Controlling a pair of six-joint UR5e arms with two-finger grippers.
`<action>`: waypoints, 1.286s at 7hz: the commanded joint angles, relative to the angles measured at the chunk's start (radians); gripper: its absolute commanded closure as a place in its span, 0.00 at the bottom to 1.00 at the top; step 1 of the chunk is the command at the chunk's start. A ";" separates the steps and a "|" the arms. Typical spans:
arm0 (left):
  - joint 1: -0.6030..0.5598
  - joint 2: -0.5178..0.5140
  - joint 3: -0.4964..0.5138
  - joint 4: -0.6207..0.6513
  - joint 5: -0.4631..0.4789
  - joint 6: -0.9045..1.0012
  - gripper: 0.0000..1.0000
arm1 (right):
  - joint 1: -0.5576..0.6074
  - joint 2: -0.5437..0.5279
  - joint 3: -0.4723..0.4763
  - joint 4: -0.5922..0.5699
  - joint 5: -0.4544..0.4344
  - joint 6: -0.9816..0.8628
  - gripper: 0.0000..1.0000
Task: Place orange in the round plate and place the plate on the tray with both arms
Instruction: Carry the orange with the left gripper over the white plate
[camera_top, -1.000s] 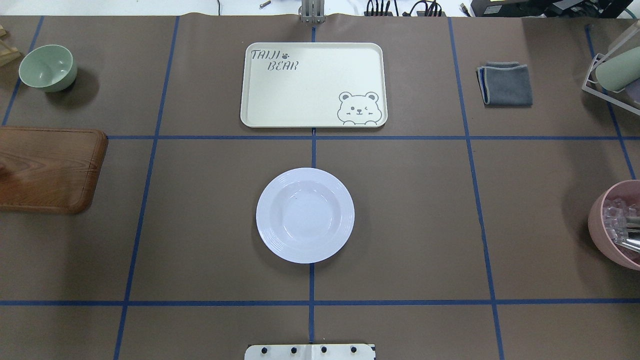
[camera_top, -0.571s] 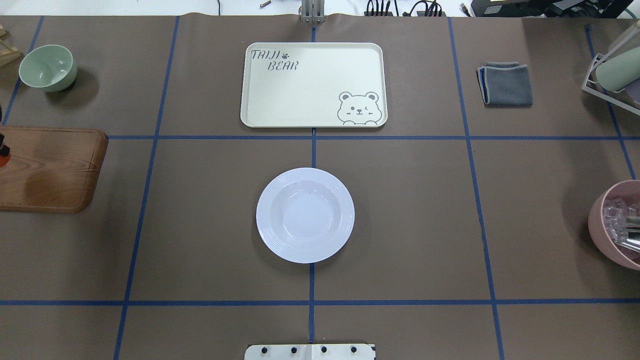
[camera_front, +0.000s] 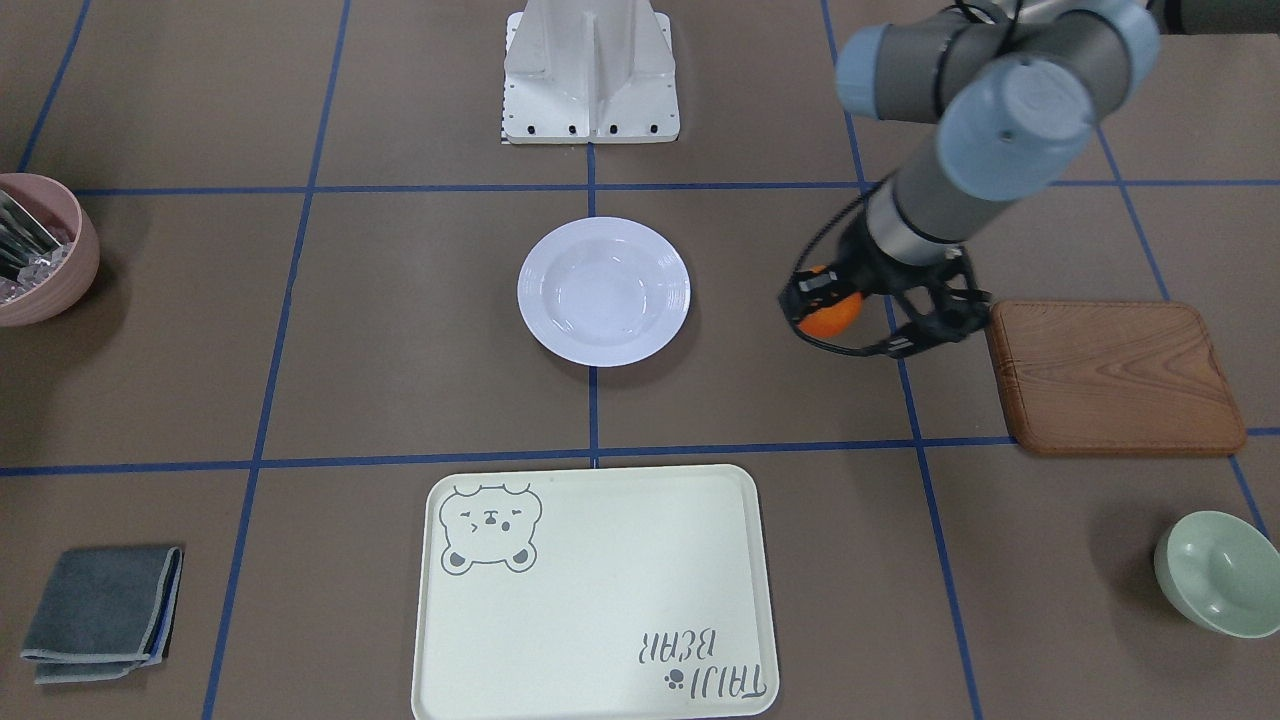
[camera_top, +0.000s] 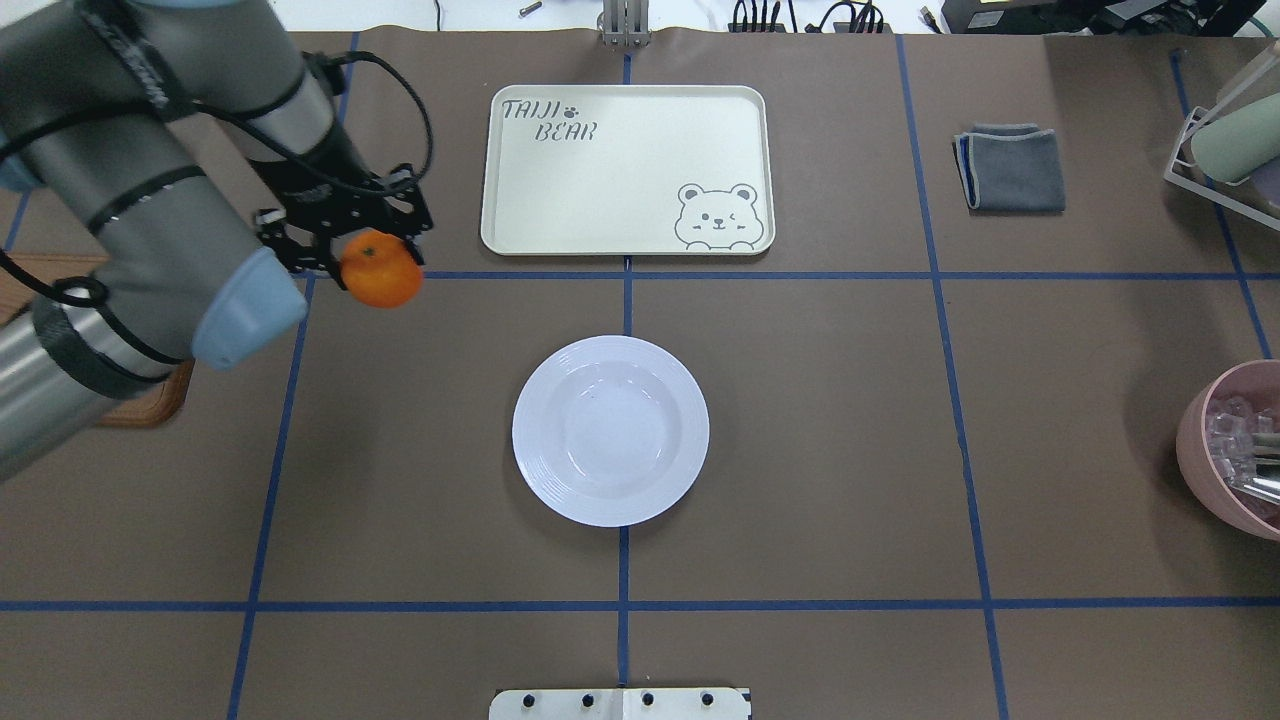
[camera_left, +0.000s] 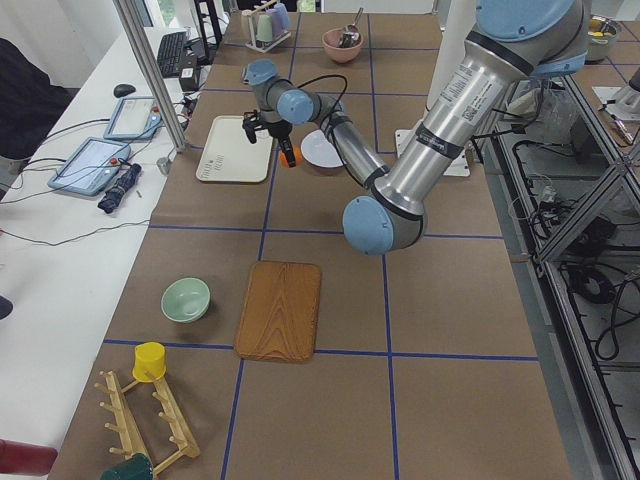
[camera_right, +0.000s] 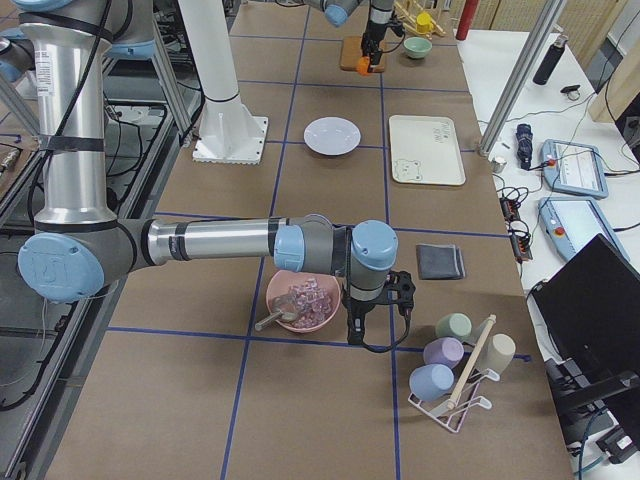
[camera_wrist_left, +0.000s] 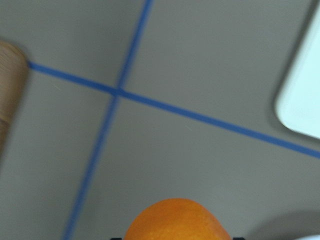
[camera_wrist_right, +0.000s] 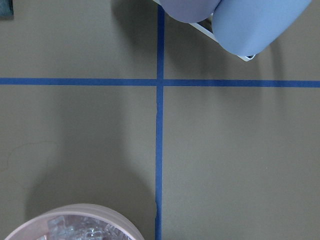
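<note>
The robot's left gripper should release the orange on the flat middle of the white round plate (camera_front: 618, 298).
My left gripper (camera_top: 372, 255) is shut on the orange (camera_top: 380, 269), a small bright orange fruit held above the table. It hangs left of the tray and up-left of the round plate, apart from both. The front-facing view shows the orange (camera_front: 832, 313) between the plate and the wooden board. The left wrist view has the orange (camera_wrist_left: 177, 220) at its bottom edge. The white round plate (camera_top: 535, 430) lies with nothing in it at the table's middle. Beyond it lies the cream tray (camera_top: 620, 170), bare. My right gripper (camera_right: 358, 335) hangs beside the pink bowl, open.
A brown wooden board (camera_front: 1110, 375) lies at the left side, with a pale green bowl (camera_front: 1220, 572) beyond it. A grey folded cloth (camera_top: 1012, 168), a cup rack (camera_top: 1225, 150) and a pink bowl (camera_top: 1200, 440) holding clear pieces stand at the right.
My left arm has swung in from the left edge of the overhead view, carrying the orange rightward off the board side to the tape crossing left of the tray.
</note>
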 joint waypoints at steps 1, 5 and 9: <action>0.186 -0.106 0.102 -0.157 0.121 -0.267 1.00 | 0.000 0.005 -0.001 0.000 0.044 0.001 0.00; 0.283 -0.151 0.276 -0.299 0.194 -0.319 1.00 | 0.000 0.008 0.002 -0.001 0.066 0.003 0.00; 0.303 -0.146 0.286 -0.309 0.194 -0.316 0.15 | 0.000 0.010 0.008 0.002 0.087 0.003 0.00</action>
